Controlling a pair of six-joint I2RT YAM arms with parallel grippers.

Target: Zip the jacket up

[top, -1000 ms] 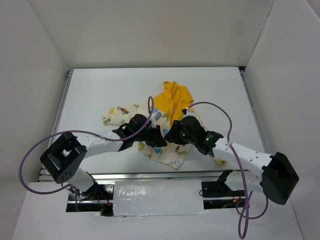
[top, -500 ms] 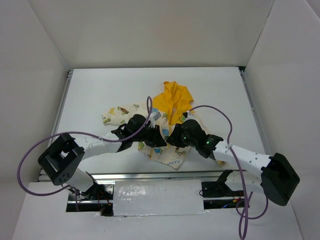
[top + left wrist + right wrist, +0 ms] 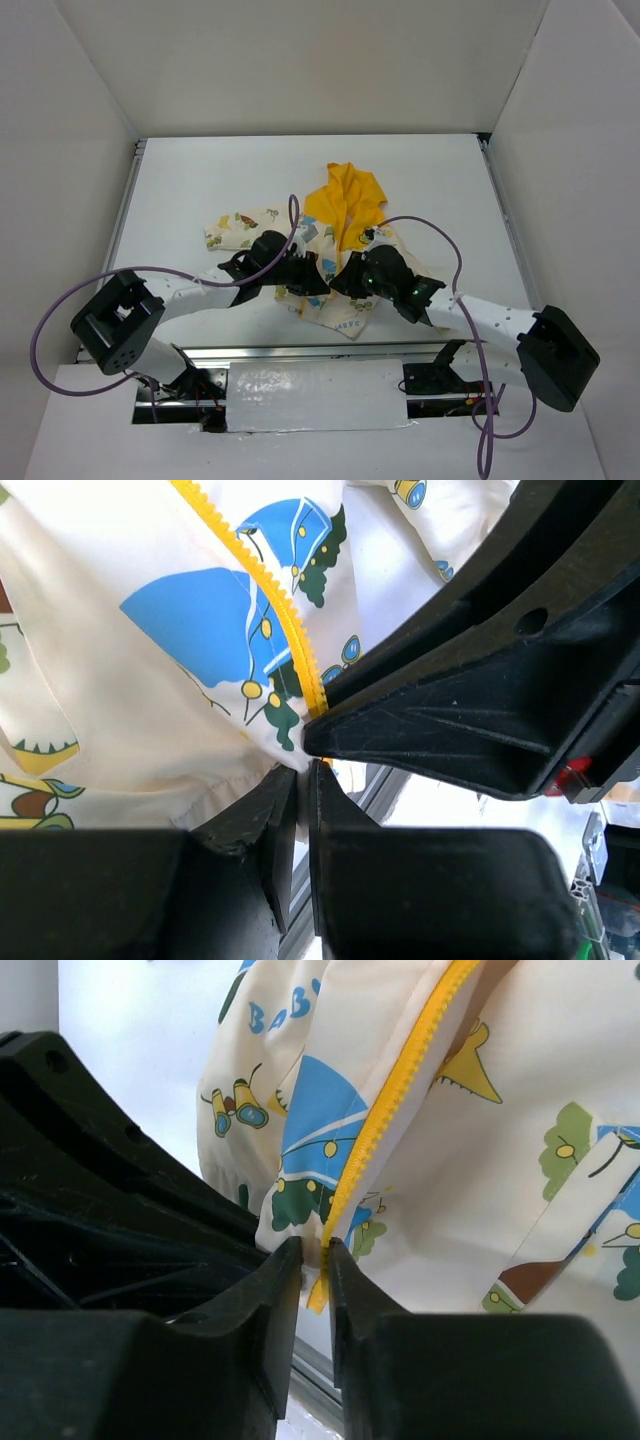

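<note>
Next, I open my left gripper, which pinches gathered cream cloth below the yellow zipper strip, and take the flap beside the zipper strip's end (image 3: 319,1294) to free my right gripper.
The jacket (image 3: 345,205) lies bunched in the middle of the table, cream with cartoon print, its yellow hood toward the back. My left gripper (image 3: 318,283) is shut on the jacket's lower front edge, just below the end of one yellow zipper strip (image 3: 262,580). My right gripper (image 3: 338,283) faces it, almost touching, and is shut on the bottom end of the other yellow zipper strip (image 3: 385,1125). In the left wrist view the right gripper's black body (image 3: 480,710) fills the right side. The zipper slider is not visible.
One printed sleeve (image 3: 235,228) stretches left across the white table (image 3: 200,180). Purple cables loop over both arms. White walls enclose the table on three sides. A metal rail (image 3: 300,350) runs along the near edge.
Both grippers have shifted slightly over the jacket's lower front. Their holds on the fabric look unchanged.
</note>
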